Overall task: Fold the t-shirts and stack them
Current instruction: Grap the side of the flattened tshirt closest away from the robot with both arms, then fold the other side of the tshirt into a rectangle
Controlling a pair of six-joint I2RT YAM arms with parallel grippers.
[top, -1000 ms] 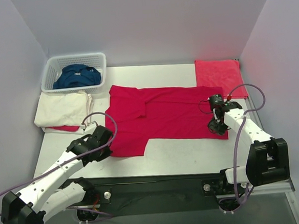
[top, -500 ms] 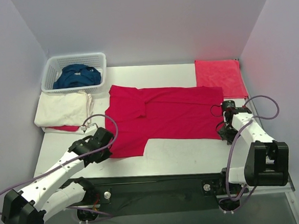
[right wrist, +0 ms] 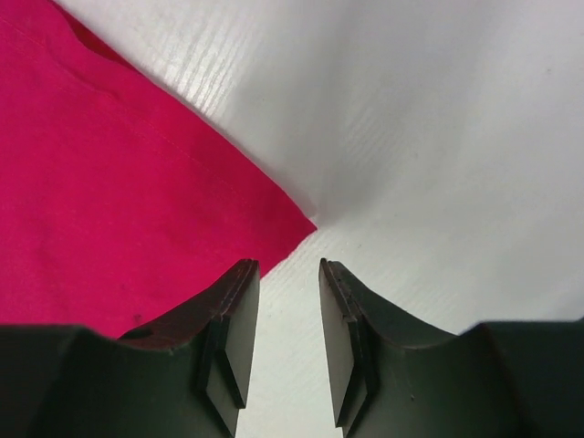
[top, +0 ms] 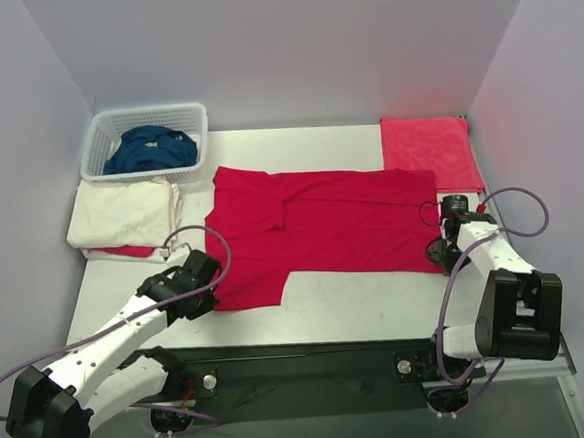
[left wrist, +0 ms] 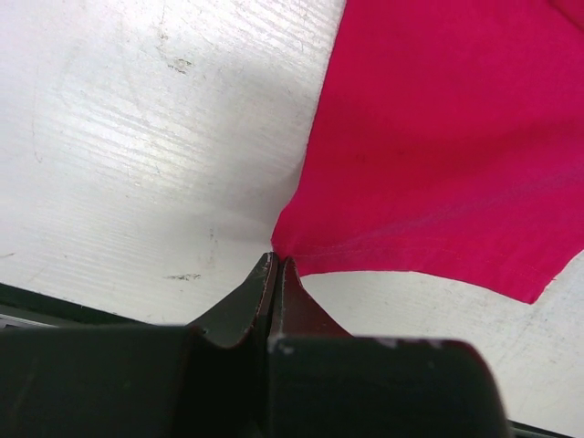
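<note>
I should use my right gripper to pinch that corner [right wrist: 290, 232], the red t-shirt's loose corner lying ahead of its open fingers, before both grippers fold the red t-shirt.
The large crimson red t-shirt [top: 323, 227] lies spread flat across the middle of the table. My left gripper [top: 208, 283] is shut on its near left sleeve corner; in the left wrist view the red t-shirt [left wrist: 447, 137] draws to a point at the left gripper [left wrist: 276, 260]. My right gripper [top: 437, 254] stands open just off the shirt's near right corner. In the right wrist view that corner of the red t-shirt [right wrist: 109, 201] lies just ahead of the right gripper [right wrist: 287, 266], with nothing between its fingers. A cream-white t-shirt [top: 121, 213] lies folded at the left. A dark blue t-shirt [top: 150, 149] sits in the basket.
The white lattice basket [top: 149, 110] stands at the back left corner. A folded pink-red cloth [top: 428, 149] lies at the back right. A red sliver [top: 124, 252] shows under the cream shirt. Grey walls close in on both sides.
My right gripper has slid off the shirt to the right and nearer, to its near right corner, leaving that side flat. The left gripper has stayed shut and hardly moved.
</note>
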